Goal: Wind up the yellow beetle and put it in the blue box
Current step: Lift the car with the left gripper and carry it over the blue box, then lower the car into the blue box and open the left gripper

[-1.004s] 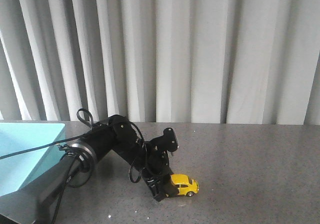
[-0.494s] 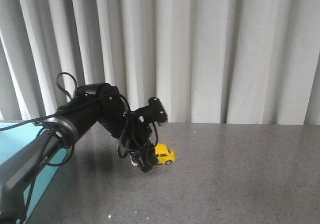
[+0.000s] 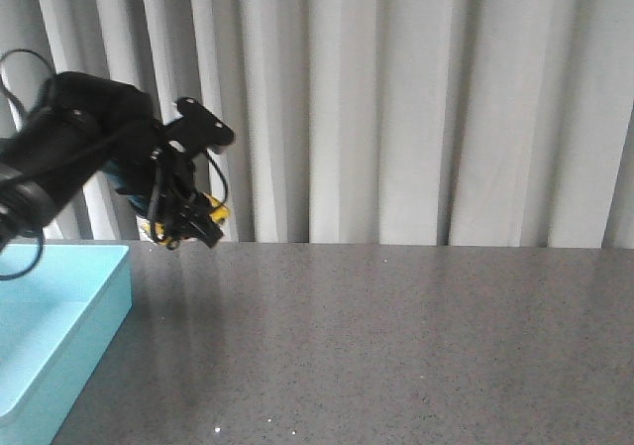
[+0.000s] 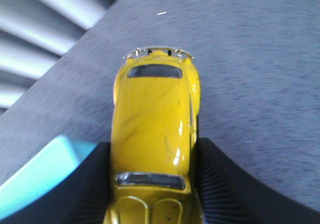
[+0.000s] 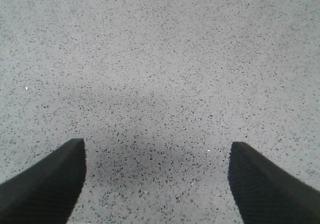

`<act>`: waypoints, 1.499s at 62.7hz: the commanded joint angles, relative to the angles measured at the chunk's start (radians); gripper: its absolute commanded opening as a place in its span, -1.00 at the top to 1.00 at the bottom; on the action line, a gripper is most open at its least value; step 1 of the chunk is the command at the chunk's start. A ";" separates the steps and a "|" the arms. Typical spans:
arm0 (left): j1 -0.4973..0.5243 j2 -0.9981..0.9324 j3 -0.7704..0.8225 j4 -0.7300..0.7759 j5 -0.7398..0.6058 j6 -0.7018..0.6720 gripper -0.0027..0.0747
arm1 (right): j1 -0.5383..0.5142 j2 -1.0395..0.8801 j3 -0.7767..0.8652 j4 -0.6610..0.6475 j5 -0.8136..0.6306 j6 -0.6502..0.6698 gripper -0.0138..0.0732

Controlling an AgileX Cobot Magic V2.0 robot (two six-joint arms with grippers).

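Next, the left gripper releases the yellow beetle on the bottom (image 3: 20,350) of the blue box, about midway between the box's two long sides.
My left gripper (image 3: 193,225) is shut on the yellow beetle (image 3: 212,208) and holds it high above the grey table, just right of the blue box (image 3: 50,306). In the left wrist view the yellow beetle (image 4: 152,129) sits lengthwise between the two black fingers (image 4: 87,184), roof towards the camera, with a corner of the blue box (image 4: 42,169) below it. My right gripper (image 5: 156,156) is open and empty over bare speckled tabletop; it does not show in the front view.
The grey speckled table (image 3: 396,346) stretches from the box to the right. White pleated curtains (image 3: 396,98) hang behind the table's far edge.
My left arm has lifted the beetle off the table and carried it up and to the left, from the table's middle front to beside the blue box.
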 commanded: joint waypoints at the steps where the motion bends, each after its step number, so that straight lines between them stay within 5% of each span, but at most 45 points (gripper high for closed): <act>1: 0.080 -0.092 -0.028 0.017 -0.022 -0.075 0.25 | 0.001 0.002 -0.025 -0.006 -0.058 -0.001 -0.62; 18: 0.313 -0.102 -0.009 -0.115 -0.022 -0.175 0.25 | 0.001 0.002 -0.025 -0.005 -0.058 -0.001 -0.62; 33: 0.424 -0.101 0.174 -0.150 -0.022 -0.176 0.25 | 0.001 0.002 -0.025 -0.006 -0.059 -0.001 -0.62; 63: 0.461 -0.099 0.496 -0.143 -0.247 -0.177 0.25 | 0.001 0.002 -0.025 -0.006 -0.058 -0.001 -0.62; 94: 0.461 -0.043 0.543 -0.077 -0.296 -0.184 0.25 | 0.001 0.002 -0.025 -0.006 -0.058 -0.001 -0.62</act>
